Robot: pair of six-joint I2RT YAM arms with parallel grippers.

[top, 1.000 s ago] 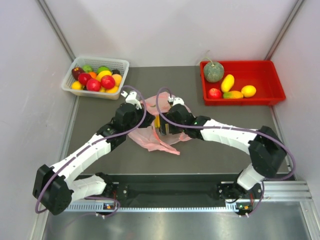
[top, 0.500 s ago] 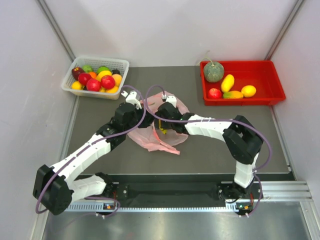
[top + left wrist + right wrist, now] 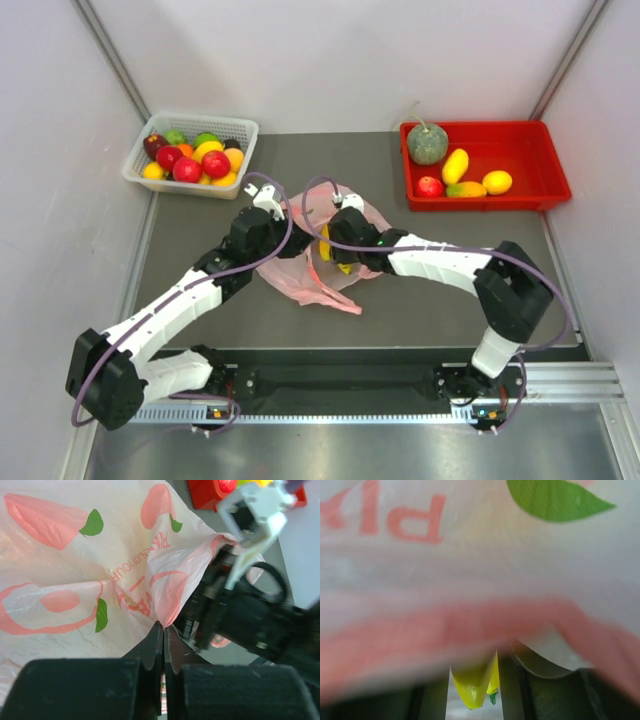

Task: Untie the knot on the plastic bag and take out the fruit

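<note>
The yellow bananas will go down on the empty bottom of the red tray (image 3: 491, 146) behind the lemon, set there by my right gripper.
The pink plastic bag (image 3: 305, 278) lies crumpled mid-table; its printed film fills the left wrist view (image 3: 75, 580) and hangs over the right wrist view (image 3: 470, 555). My left gripper (image 3: 280, 246) is shut, pinching a pink fold of the bag at its fingertips (image 3: 163, 628). My right gripper (image 3: 336, 255) reaches into the bag from the right. Yellow bananas (image 3: 325, 243) sit between its fingers, their tips (image 3: 472, 687) filling the gap. The grey-green melon (image 3: 427, 144) rests in the red tray. The knot is hidden.
A red tray (image 3: 520, 135) at the back right also holds yellow mangoes, a lemon and a small red apple. A white basket (image 3: 240, 127) of small mixed fruit stands at the back left. The right arm's black wrist (image 3: 240, 615) crowds the left wrist view.
The right gripper has closed in around the bananas inside the bag, and its arm has swung its elbow in and back out. The left gripper keeps its pinch and has not moved.
</note>
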